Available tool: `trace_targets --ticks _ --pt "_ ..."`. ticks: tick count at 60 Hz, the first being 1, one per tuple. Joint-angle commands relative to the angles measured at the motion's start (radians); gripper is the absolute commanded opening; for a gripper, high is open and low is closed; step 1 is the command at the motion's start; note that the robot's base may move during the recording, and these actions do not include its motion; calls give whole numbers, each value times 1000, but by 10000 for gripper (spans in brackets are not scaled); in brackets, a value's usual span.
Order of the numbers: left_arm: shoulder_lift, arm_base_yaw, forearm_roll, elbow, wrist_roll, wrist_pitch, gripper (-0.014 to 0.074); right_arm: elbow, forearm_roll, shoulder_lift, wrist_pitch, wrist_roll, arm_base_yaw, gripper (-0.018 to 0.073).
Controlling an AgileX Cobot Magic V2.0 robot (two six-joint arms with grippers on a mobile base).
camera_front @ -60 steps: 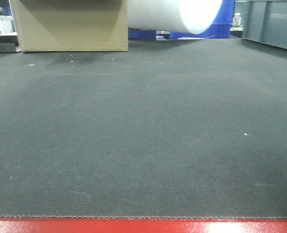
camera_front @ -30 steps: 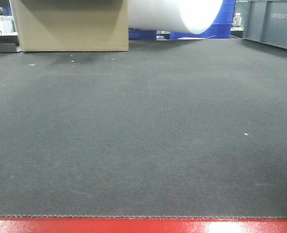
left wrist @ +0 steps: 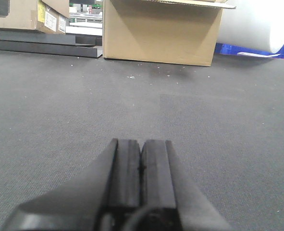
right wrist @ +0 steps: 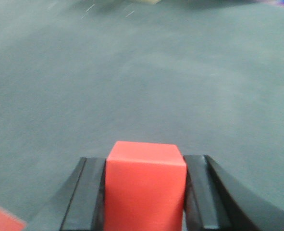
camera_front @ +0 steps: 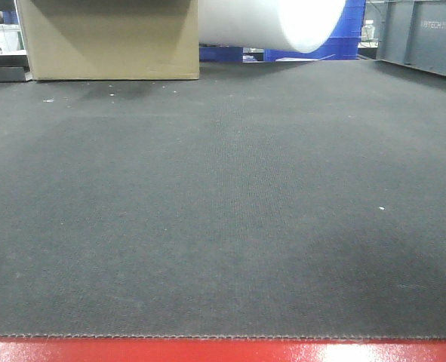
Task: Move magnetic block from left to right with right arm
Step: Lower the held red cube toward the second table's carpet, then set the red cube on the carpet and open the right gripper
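Observation:
My right gripper needs to let go of the magnetic block on the open middle of the grey mat [camera_front: 213,204], facing the red edge of the mat.
The magnetic block [right wrist: 145,185], a plain red cube, fills the gap between my right gripper's [right wrist: 145,166] two black fingers, which are shut on its sides; it hangs above the grey mat in the blurred right wrist view. My left gripper [left wrist: 141,147] is shut with its pads pressed together and nothing between them, low over the mat. Neither the block nor either arm shows in the front view; only a faint shadow [camera_front: 389,256] darkens the mat at the lower right there.
A cardboard box [camera_front: 109,38] stands at the mat's far left, also seen in the left wrist view [left wrist: 161,31]. A white roll [camera_front: 275,23] lies behind it. A grey bin [camera_front: 426,38] is at the far right. A red edge strip [camera_front: 223,351] borders the mat's near side.
A faint shadow has appeared on the lower right of the mat in the front view. Nothing else there has moved.

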Motion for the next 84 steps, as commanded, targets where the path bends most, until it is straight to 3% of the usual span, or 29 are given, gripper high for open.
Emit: trace_targets --ticks 1,14,26,36,52,76,84 --pt "-12 -1 0 9 -4 -90 -116 -92 123 157 -95 -132 -6 182" --pt "-12 -1 0 9 -4 -90 -116 -251 248 477 -55 -319 47 182" --pt "-12 -1 0 9 -4 -90 -116 -412 248 760 -55 -322 200 182" --pt "-12 -1 0 9 -4 -90 -116 -536 246 985 -49 -321 275 182" --pt "-12 -1 0 9 -4 -90 -116 -682 241 1249 3 -318 282 182" --pt "-12 -1 0 9 -4 -90 -116 -702 234 1378 13 -318 282 189" --pt "-12 -1 0 9 -4 -90 -116 -702 234 1378 23 -317 282 341"
